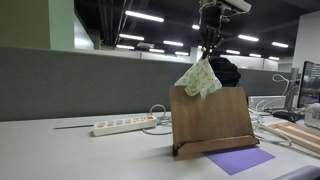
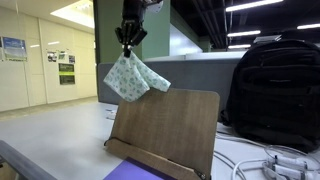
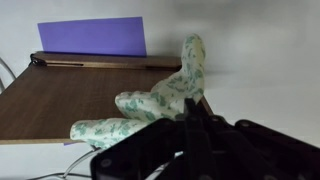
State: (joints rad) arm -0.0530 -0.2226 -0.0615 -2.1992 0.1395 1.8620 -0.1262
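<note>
My gripper should release the pale cloth so it is draped over the middle of the wooden book stand's top edge (image 1: 202,102) (image 3: 120,122).
My gripper (image 1: 210,45) (image 2: 129,42) hangs above a wooden book stand (image 1: 210,120) (image 2: 165,125) and is shut on a pale cloth with a green leaf print (image 1: 199,78) (image 2: 130,76). The cloth dangles from the fingertips, its lower end level with the stand's top edge. In the wrist view the dark fingers (image 3: 190,125) pinch the cloth (image 3: 160,100), which drapes over the slanted wooden board (image 3: 70,95). A purple sheet (image 1: 240,159) (image 3: 92,36) lies at the foot of the stand.
A white power strip (image 1: 125,125) with cables lies on the desk beside the stand. A black backpack (image 2: 275,90) stands behind it. A grey partition (image 1: 80,80) runs along the back of the desk. A monitor (image 1: 308,85) and wooden tray (image 1: 300,135) sit further along.
</note>
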